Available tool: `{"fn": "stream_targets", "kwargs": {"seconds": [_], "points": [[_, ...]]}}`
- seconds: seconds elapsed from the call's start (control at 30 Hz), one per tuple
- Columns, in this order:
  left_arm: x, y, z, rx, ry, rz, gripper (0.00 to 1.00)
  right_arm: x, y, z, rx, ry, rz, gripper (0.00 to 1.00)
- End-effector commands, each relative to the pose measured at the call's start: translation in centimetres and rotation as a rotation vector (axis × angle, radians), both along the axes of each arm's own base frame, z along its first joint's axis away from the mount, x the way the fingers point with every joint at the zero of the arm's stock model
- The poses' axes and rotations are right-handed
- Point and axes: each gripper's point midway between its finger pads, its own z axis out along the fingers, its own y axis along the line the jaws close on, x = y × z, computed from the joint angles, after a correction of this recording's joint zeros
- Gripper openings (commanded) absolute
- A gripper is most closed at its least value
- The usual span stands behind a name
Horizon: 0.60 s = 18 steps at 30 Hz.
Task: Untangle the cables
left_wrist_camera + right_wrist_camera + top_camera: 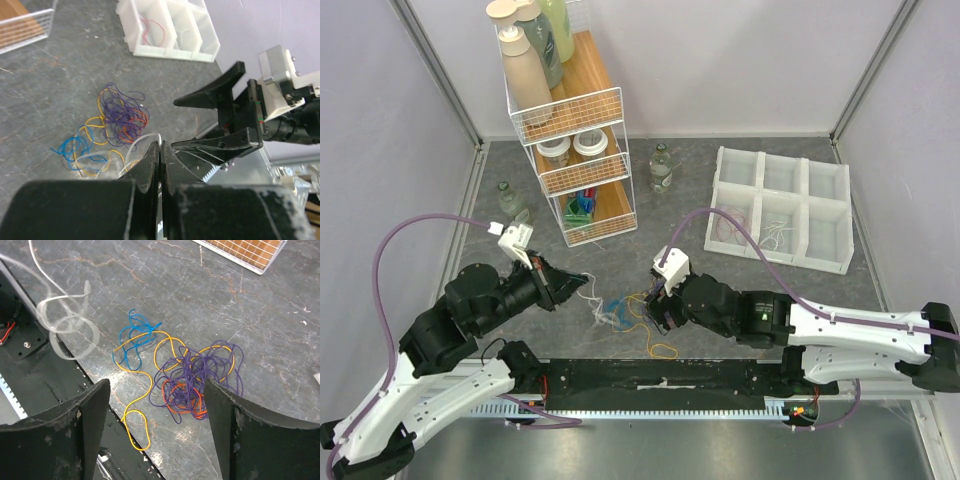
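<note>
The white cable is bunched in loops below the left gripper, so the robot's right gripper should leave the purple clump, grip those loops (602, 314) and pull them open.
The cables lie in a tangle (625, 310) on the grey table in front of the arms. In the right wrist view I see a purple clump (202, 371) over a pink-red loop (186, 402), a blue cord (134, 340) and a long yellow cord (142, 390). My left gripper (160, 145) is shut on a white cable (142, 139), lifted off the table left of the tangle. It also shows in the top view (582, 281). My right gripper (156, 385) is open and empty, high above the purple clump, and shows in the top view (656, 300).
A white compartment tray (825, 180) at the back right holds a pink-red cord (728, 225) and a white cord (778, 235). A wire rack (575, 150) with bottles stands at the back left. Small glass bottles (661, 168) (510, 198) flank it. A black rail (650, 378) runs along the near edge.
</note>
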Motion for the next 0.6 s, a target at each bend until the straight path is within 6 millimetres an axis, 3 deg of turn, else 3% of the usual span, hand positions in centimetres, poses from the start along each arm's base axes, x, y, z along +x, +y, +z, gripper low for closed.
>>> {"fn": "stream_targets", "kwargs": {"seconds": [0.0, 0.13, 0.3, 0.4, 0.57], "points": [[-0.9, -1.8, 1.9, -0.051, -0.061, -0.121, 0.02, -0.6, 1.9, 3.1, 0.078, -0.024, 0.087, 0.85], [-0.9, -1.9, 2.0, -0.058, -0.053, -0.119, 0.02, -1.5, 4.4, 3.4, 0.173, -0.003, 0.153, 0.86], [-1.0, -1.9, 2.2, -0.069, -0.046, -0.121, 0.02, -2.8, 7.7, 3.5, 0.203, 0.048, 0.257, 0.73], [-1.1, -1.9, 2.4, -0.077, -0.045, -0.121, 0.02, -3.6, 9.1, 3.9, 0.252, 0.069, 0.309, 0.72], [-1.1, -1.9, 2.7, -0.087, -0.052, -0.117, 0.01, -4.6, 9.3, 2.6, 0.253, 0.115, 0.347, 0.71]]}}
